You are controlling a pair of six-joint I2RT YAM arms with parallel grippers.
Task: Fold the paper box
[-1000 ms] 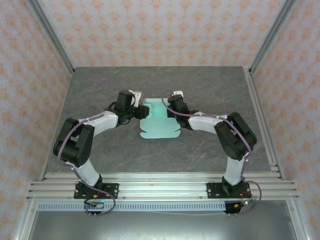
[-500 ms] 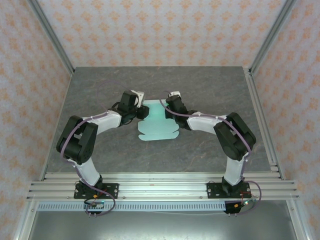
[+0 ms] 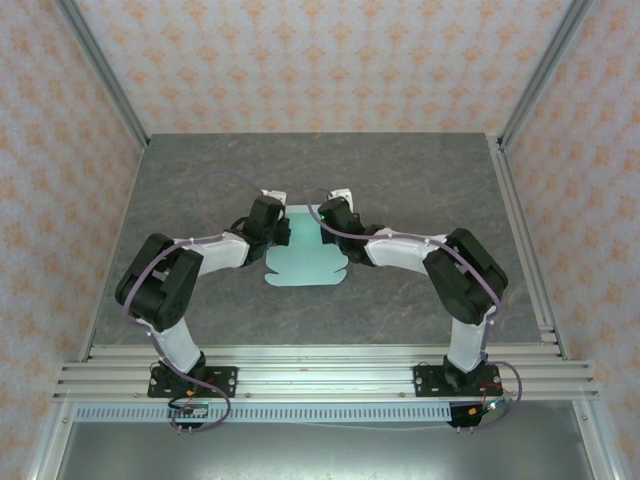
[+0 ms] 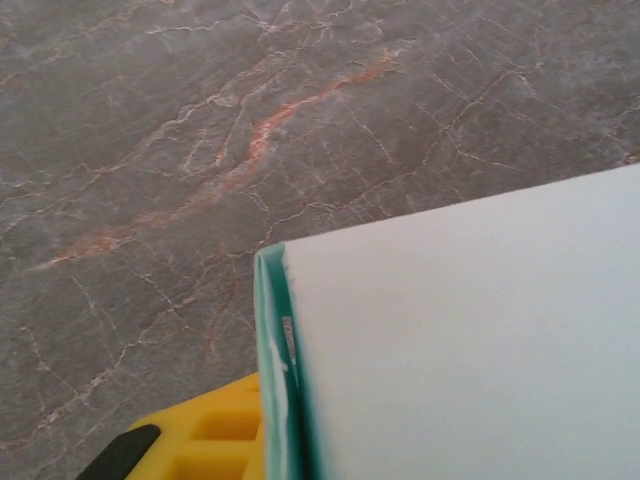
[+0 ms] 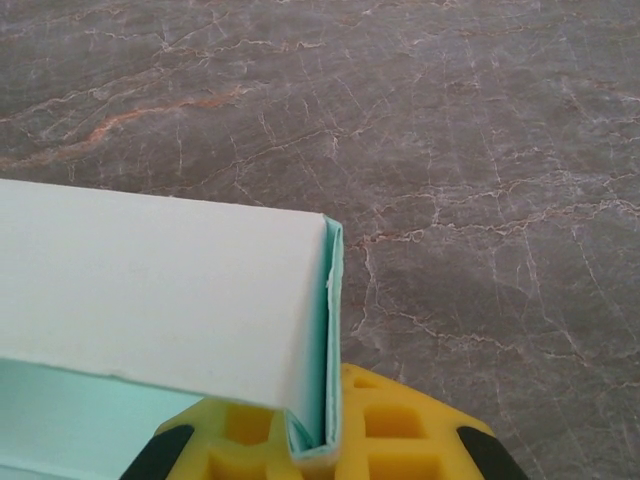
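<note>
The white card face covers one finger of my left gripper, so next my left gripper opens, backs out and pinches the side (image 3: 275, 255) beyond the fold.
The paper box (image 3: 305, 258) is a pale mint-green card sheet lying on the grey table between the two arms, its far flaps raised. My left gripper (image 3: 284, 229) is at its far left corner. In the left wrist view a doubled-over edge of the paper box (image 4: 282, 370) rests against my yellow finger (image 4: 205, 440), and the other finger is hidden behind the white card face; the left gripper (image 4: 290, 445) looks shut on that fold. My right gripper (image 3: 322, 219) is at the far right corner, and the right gripper (image 5: 322, 445) is shut on a folded flap of the paper box (image 5: 330, 330).
The grey marbled table (image 3: 420, 180) has free room all around the sheet. Aluminium frame rails (image 3: 520, 230) run along the right and near edges. Patterned walls enclose the back and sides.
My right gripper has moved inward toward the left one, and both have come a little nearer. The sheet has shifted left and toward the front edge. The left jaws have closed in on the card's edge.
</note>
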